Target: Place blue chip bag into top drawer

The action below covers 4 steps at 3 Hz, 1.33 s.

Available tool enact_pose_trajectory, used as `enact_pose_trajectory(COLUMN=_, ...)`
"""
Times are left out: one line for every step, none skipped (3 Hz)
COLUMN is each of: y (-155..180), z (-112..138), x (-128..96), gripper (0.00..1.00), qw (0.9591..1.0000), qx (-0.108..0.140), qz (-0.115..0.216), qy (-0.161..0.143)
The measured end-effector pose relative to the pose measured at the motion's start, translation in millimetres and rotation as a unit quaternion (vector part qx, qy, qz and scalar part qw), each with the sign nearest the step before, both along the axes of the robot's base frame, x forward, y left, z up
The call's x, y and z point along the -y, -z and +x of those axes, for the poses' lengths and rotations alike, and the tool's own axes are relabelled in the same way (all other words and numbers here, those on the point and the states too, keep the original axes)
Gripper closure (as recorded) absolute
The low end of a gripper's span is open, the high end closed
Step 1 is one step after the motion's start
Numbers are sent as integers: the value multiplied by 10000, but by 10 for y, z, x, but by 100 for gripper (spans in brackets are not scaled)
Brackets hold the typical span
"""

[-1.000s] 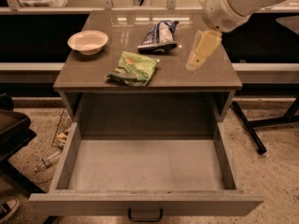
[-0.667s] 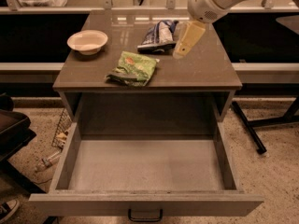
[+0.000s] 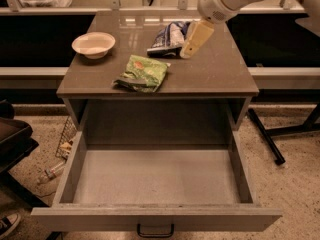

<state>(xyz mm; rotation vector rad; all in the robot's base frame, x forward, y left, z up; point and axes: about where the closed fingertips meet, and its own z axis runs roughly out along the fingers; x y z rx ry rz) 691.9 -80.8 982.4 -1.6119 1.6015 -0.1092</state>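
I should grip the blue chip bag's edge (image 3: 184, 36) farthest from the white bowl.
The blue chip bag (image 3: 168, 37), dark blue with white patches, lies on the cabinet top (image 3: 215, 71) near its back middle. My gripper (image 3: 193, 41), cream-coloured, hangs from the white arm at the upper right, near the bag's right edge but still well above the top. The top drawer (image 3: 155, 176) is pulled fully out below, open, with a dark handle (image 3: 155, 230) on its front panel. Nothing lies in the drawer.
A green snack bag (image 3: 142, 74) lies on the cabinet top near its front. A white bowl (image 3: 93, 44) stands at the top's back left. A black stand leg (image 3: 265, 136) runs along the floor at the right. A dark chair (image 3: 12, 144) is at the left.
My gripper has moved left and toward the back, from beside the top's right side to the right edge of the blue chip bag. The bags and bowl have not moved.
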Motion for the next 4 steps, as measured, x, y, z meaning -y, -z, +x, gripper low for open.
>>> enact_pose_trajectory(y=223, z=654, x=64, gripper=0, qw=9980, qx=-110, qz=32, qy=626)
enact_pose_trajectory(y=368, z=1230, x=233, gripper=0, qw=9928, qx=-211, qz=58, qy=1175)
enact_pose_trajectory(y=521, z=1615, x=340, gripper=0, qw=9879, qx=-303, qz=195, qy=1507)
enact_pose_trajectory(y=717, z=1850, x=415, gripper=0, qw=9827, qx=-421, qz=467, qy=1742)
